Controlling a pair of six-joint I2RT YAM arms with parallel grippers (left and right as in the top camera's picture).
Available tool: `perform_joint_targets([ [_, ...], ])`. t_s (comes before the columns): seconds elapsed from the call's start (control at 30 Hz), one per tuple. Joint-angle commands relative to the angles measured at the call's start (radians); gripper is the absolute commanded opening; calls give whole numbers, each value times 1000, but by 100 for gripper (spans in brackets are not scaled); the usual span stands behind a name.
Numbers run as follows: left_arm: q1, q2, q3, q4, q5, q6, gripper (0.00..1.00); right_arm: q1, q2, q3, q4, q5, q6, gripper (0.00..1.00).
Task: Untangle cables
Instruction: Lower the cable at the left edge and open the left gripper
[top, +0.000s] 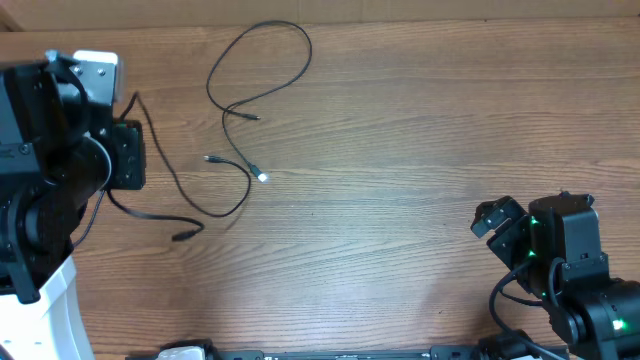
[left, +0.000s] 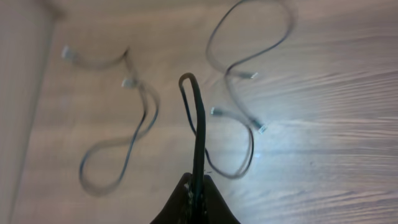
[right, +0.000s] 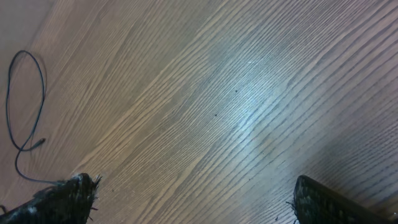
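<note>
The folded black cable will go down from my left gripper on the wooden table (top: 194, 206) (left: 217, 168) in front of the long looped cable.
Several thin black cables lie loose on the wooden table. One long cable (top: 275, 60) forms a big loop at the back. Its two plug tips lie in front of the loop, near one end of the cable in my left gripper. That cable (top: 165, 170) runs from my left gripper (top: 138, 150) down to a plug at the front. In the left wrist view my left gripper (left: 198, 186) is shut on a folded black cable (left: 199, 118) that sticks out past the jaws. The other strands (left: 249, 62) lie beyond it. My right gripper (top: 495, 220) is open and empty at the right, also in its wrist view (right: 196, 205).
The wooden table (top: 420, 130) fills the view. A thin cable loop (right: 25, 99) shows at the left edge of the right wrist view. The left arm's white base (top: 50, 310) stands at the front left.
</note>
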Motion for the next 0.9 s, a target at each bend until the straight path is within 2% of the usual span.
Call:
perform_joint_targets([
  [0.0, 5, 9, 2, -55, -258, -216, 4, 2, -3, 2, 3, 3, -3, 100],
  [0.07, 5, 14, -1, -74, -304, -274, 4, 2, -3, 2, 4, 4, -3, 100],
  [0.13, 5, 20, -13, -76, -283, -314, 4, 2, -3, 2, 7, 4, -3, 100],
  [0.33, 4, 57, -142, -71, -140, -448, 4, 2, -3, 2, 11, 29, -3, 100],
  [0.43, 4, 72, -247, -42, -97, -452, 4, 2, -3, 2, 11, 29, -3, 100],
  [0.67, 4, 90, -577, 156, -94, -436, 4, 2, -3, 2, 19, 30, -3, 100],
  [0.87, 4, 102, -811, 411, -173, -437, 4, 2, -3, 2, 19, 30, -3, 100],
])
